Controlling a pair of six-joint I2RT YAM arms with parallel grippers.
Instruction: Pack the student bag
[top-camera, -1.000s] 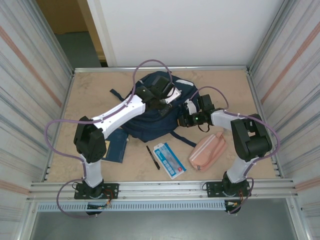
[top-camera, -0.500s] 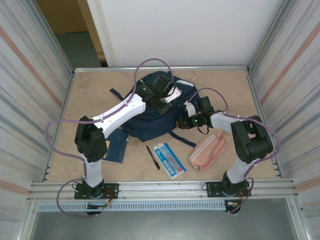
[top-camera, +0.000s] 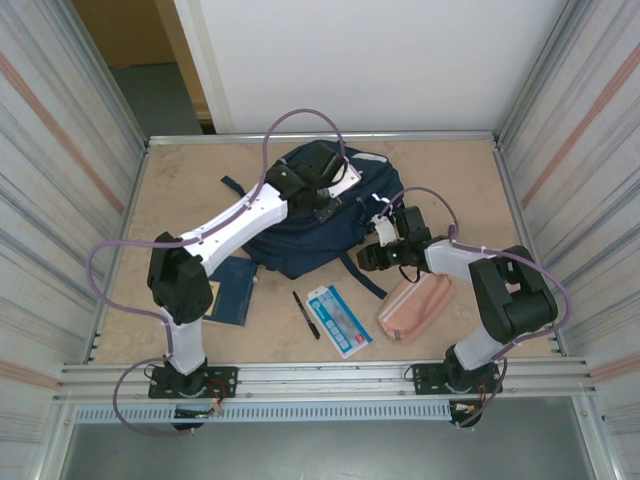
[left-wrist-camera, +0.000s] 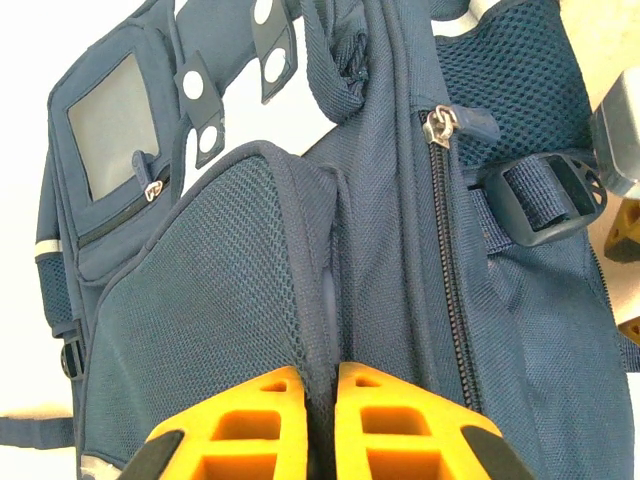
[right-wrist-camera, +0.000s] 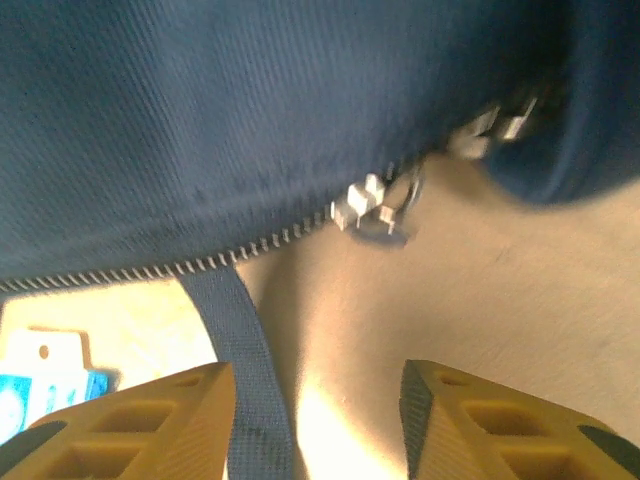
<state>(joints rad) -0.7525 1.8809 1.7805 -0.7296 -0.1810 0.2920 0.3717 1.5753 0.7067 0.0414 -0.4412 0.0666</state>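
The right gripper's fingers are over the dark strap, short of the zipper slider, so the robot should move in and pinch the slider's pull (right-wrist-camera: 384, 232) before drawing it along.
The student bag (top-camera: 300, 240), a navy backpack with white patches, lies at the middle back of the table. My left gripper (top-camera: 328, 203) is over its top, shut on a fold of mesh fabric (left-wrist-camera: 322, 385). The bag's closed zipper (left-wrist-camera: 445, 260) runs just right of that fold. My right gripper (top-camera: 366, 258) is at the bag's near right edge, low over the table. Its jaws (right-wrist-camera: 318, 390) are open. A dark strap (right-wrist-camera: 245, 370) lies between them beside the left finger, untouched. The metal zipper slider (right-wrist-camera: 375, 200) hangs free a little ahead of the fingertips.
A pink pencil pouch (top-camera: 415, 303) lies just near-right of the right gripper. A black pen (top-camera: 306, 314), a blue-and-white packet (top-camera: 340, 320) and a dark blue notebook (top-camera: 232, 290) lie in front of the bag. Metal walls close in both sides.
My right gripper has opened and drawn back toward the near side, away from the zipper slider. My left gripper has shifted slightly toward the back, still pinching the fabric.
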